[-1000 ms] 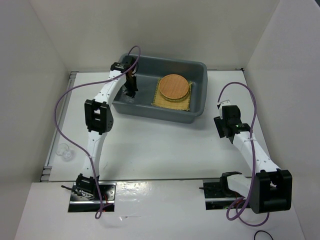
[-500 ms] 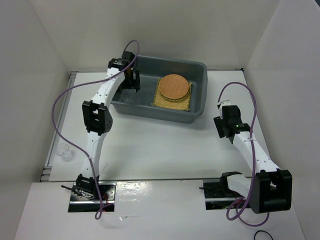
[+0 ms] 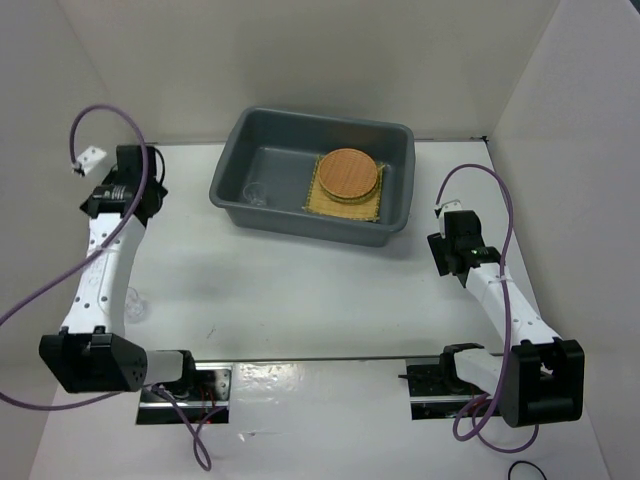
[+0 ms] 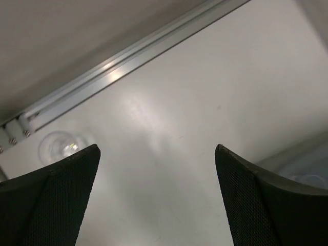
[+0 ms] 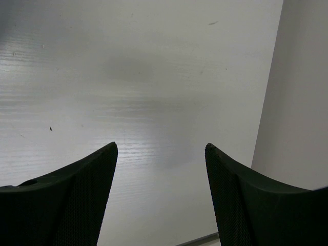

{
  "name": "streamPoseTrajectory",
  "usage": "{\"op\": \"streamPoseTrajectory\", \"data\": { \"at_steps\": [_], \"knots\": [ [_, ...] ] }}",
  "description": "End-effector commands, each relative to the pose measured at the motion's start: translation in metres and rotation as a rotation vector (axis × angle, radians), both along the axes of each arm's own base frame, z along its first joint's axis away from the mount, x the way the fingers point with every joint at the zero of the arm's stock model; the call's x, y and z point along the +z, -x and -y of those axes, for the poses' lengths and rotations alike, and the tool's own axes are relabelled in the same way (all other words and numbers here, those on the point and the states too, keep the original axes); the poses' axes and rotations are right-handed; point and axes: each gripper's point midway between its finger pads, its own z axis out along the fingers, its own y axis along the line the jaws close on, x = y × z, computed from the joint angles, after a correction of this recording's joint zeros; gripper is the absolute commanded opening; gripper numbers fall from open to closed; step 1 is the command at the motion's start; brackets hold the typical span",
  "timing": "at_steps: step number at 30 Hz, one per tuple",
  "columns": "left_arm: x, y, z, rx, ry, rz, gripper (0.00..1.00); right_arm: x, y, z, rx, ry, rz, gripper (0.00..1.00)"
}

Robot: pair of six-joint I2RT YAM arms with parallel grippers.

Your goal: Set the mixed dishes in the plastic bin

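Note:
The clear cup is near the metal rail, and my left gripper will go to it and close on the cup's rim [image 3: 142,296] [image 4: 78,146] facing the bin.
The dark grey plastic bin [image 3: 395,140] stands at the back middle of the table. In its right half lies a square tan woven mat [image 3: 318,203] with a round orange-brown plate [image 3: 348,173] on top. A small clear cup [image 3: 255,194] rests on the bin's floor at the left. Another clear cup [image 3: 137,306] [image 4: 59,146] stands on the table near the left rail, partly behind my left arm. My left gripper [image 3: 138,188] [image 4: 156,148] hangs open and empty over the table, left of the bin. My right gripper [image 3: 447,256] [image 5: 161,146] is open and empty over bare table, right of the bin.
A metal rail [image 4: 118,64] [image 3: 100,300] runs along the table's left edge under the white side wall. The right wall [image 5: 302,92] stands close beside my right gripper. White walls enclose the table on three sides.
My left arm has swung out of the bin to the far left, and its gripper has opened. A clear cup now lies in the bin where it was. The right arm has not moved.

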Motion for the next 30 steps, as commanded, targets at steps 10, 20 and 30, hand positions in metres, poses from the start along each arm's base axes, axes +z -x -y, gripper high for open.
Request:
{"op": "streamPoseTrajectory", "data": {
  "at_steps": [10, 20, 30],
  "knots": [
    [-0.164, 0.107, -0.020, 0.424, 0.187, -0.470, 0.91, -0.004, -0.005, -0.005, -0.001, -0.006, 0.018, 0.74],
    [-0.193, 0.121, -0.021, 0.440, 0.247, -0.517, 0.91, -0.006, -0.006, -0.007, 0.008, -0.006, 0.009, 0.74],
    [-0.198, 0.113, -0.033, 0.371, 0.240, -0.575, 0.91, -0.008, -0.005, -0.007, 0.008, -0.005, -0.001, 0.74]
  ]
}}
